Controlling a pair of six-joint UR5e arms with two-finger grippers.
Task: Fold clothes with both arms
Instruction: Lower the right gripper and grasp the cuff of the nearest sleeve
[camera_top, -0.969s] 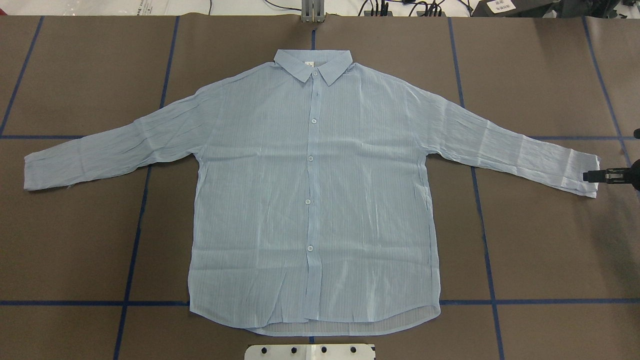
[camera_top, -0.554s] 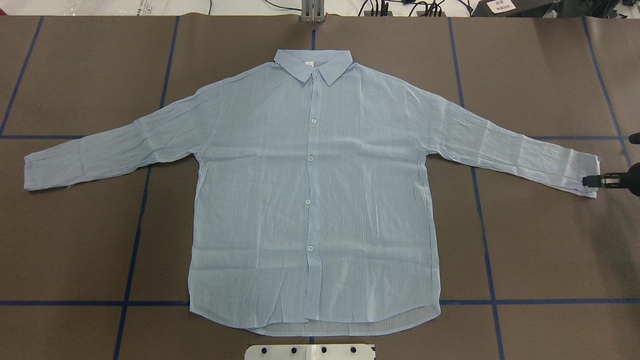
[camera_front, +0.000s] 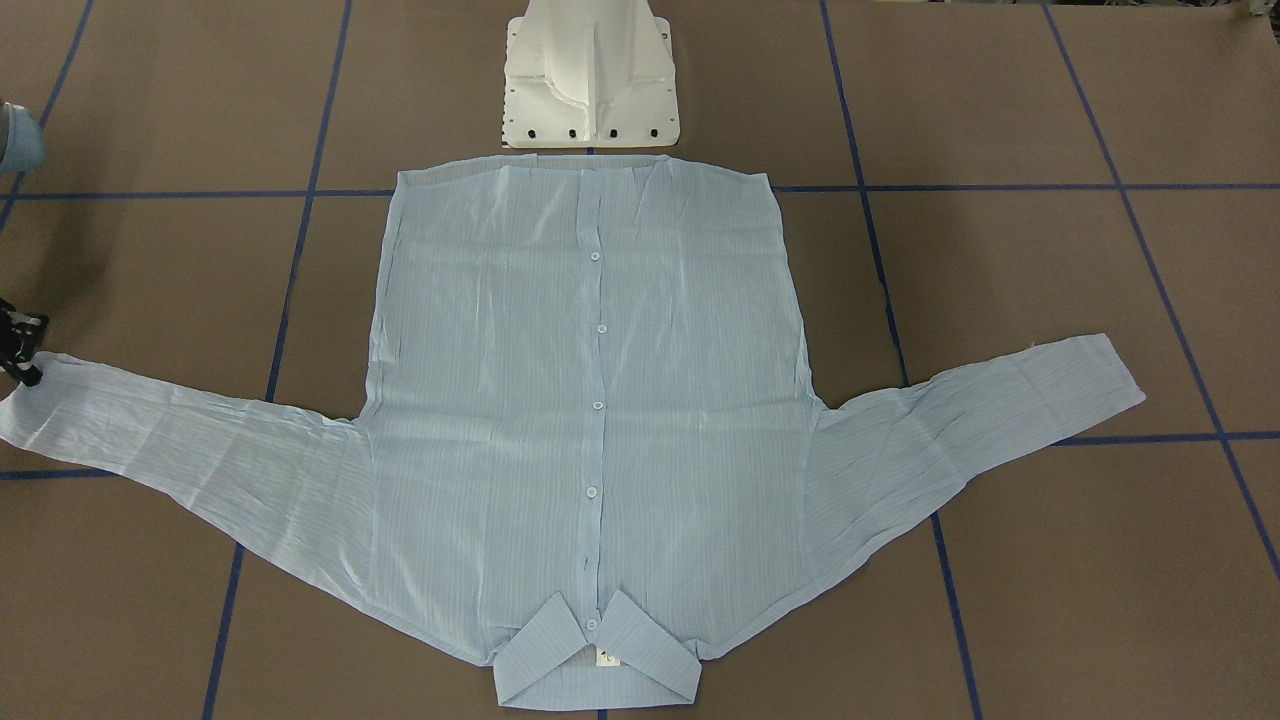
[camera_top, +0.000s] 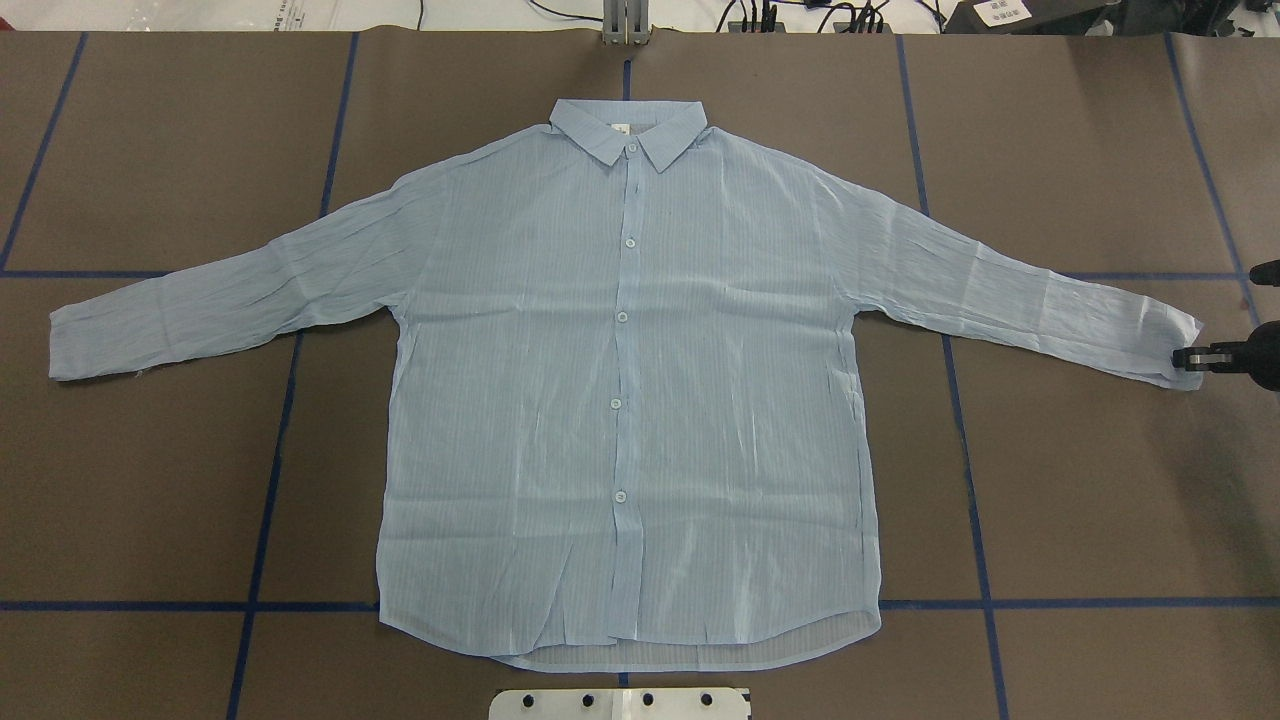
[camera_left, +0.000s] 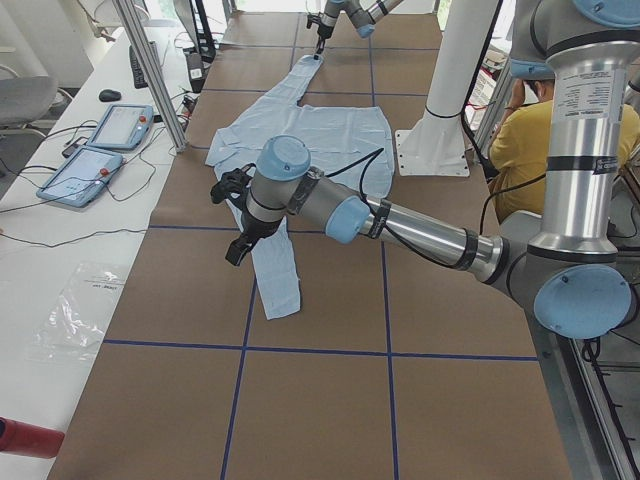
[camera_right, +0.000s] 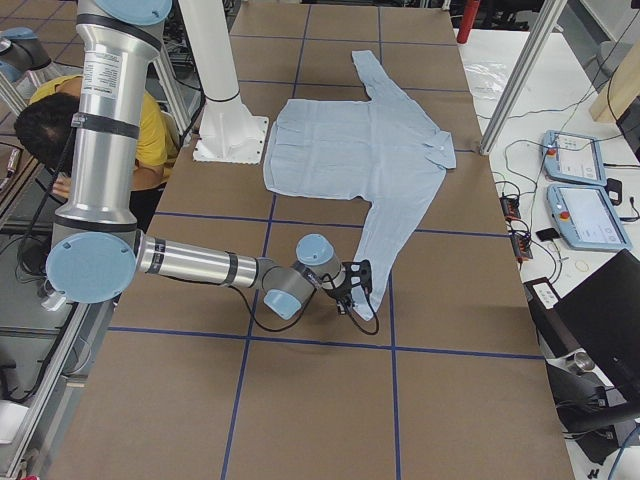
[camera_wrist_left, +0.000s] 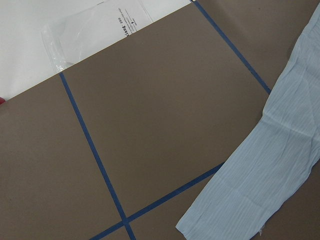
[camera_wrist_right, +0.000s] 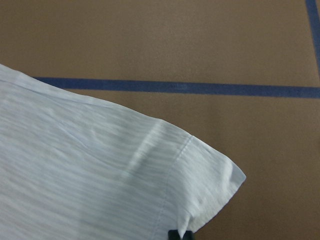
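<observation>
Next, my right gripper releases the cuff of the sleeve onto the front of the shirt, just across the button row (camera_front: 657, 422) next to the middle button.
The pale-blue striped shirt (camera_top: 620, 400) lies flat and buttoned on the brown table, collar at the far side and both sleeves spread out; it also shows in the front view (camera_front: 590, 400). My right gripper (camera_top: 1183, 358) is at the end of the sleeve on the overhead view's right. It looks shut on the cuff edge (camera_wrist_right: 215, 185), with a dark fingertip at the bottom of the right wrist view. My left gripper (camera_left: 232, 225) hovers high up, out past the cuff of the other sleeve (camera_wrist_left: 270, 170). It shows only in the exterior left view, so I cannot tell whether it is open or shut.
The white mounting base (camera_top: 620, 703) sits at the near edge by the shirt's hem. Blue tape lines (camera_top: 270, 500) cross the table. A plastic bag (camera_wrist_left: 90, 35) lies past the table's far edge, toward the left. Control tablets (camera_left: 100, 145) and a metal post (camera_left: 150, 70) stand along the far side.
My right gripper has shifted slightly outward and toward the near side at the cuff. The sleeve end has been pinched and slightly bunched up. The rest of the shirt has not moved.
</observation>
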